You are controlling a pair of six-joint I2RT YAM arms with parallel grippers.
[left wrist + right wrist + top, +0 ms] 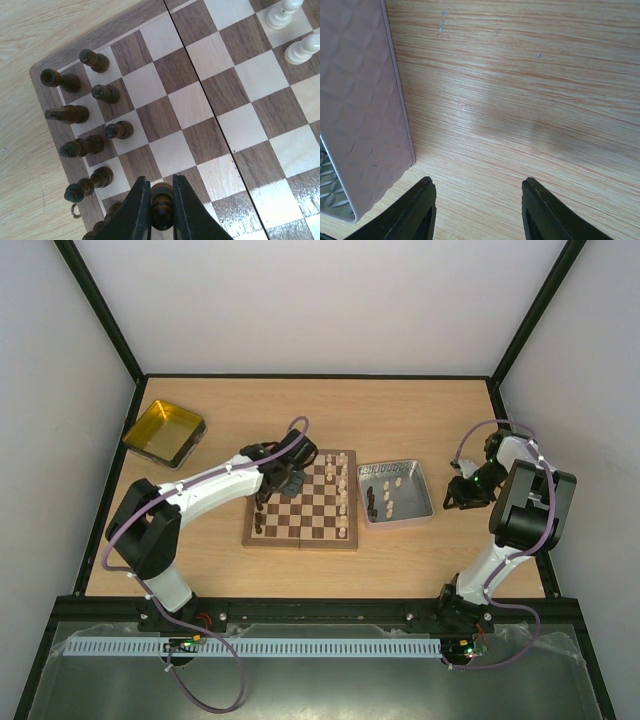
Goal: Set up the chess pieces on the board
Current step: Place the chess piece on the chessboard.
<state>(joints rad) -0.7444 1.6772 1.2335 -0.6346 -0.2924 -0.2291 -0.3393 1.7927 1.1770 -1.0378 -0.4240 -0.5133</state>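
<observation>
My left gripper is going to let go of the dark brown piece on the empty dark square [270, 491] [140, 166] beside the nearest small dark pawn.
The board [300, 543] lies mid-table. Dark chess pieces [105, 93] stand in two rows along its left edge, and pale pieces [343, 490] line its right edge. Two of the pale ones [305, 47] show at the top right of the left wrist view. My left gripper [159, 178] is shut on a dark brown piece [161, 200], held well above the board near the other dark men. My right gripper [477, 182] hangs open over bare wood, nothing between its fingers, just right of the grey tray [360, 100].
The grey metal tray [413, 503], right of the board, holds several loose dark pieces [372, 502] and pale pieces [392, 483]. A yellow tray [165, 430] sits at the back left. Walls close in the table on three sides.
</observation>
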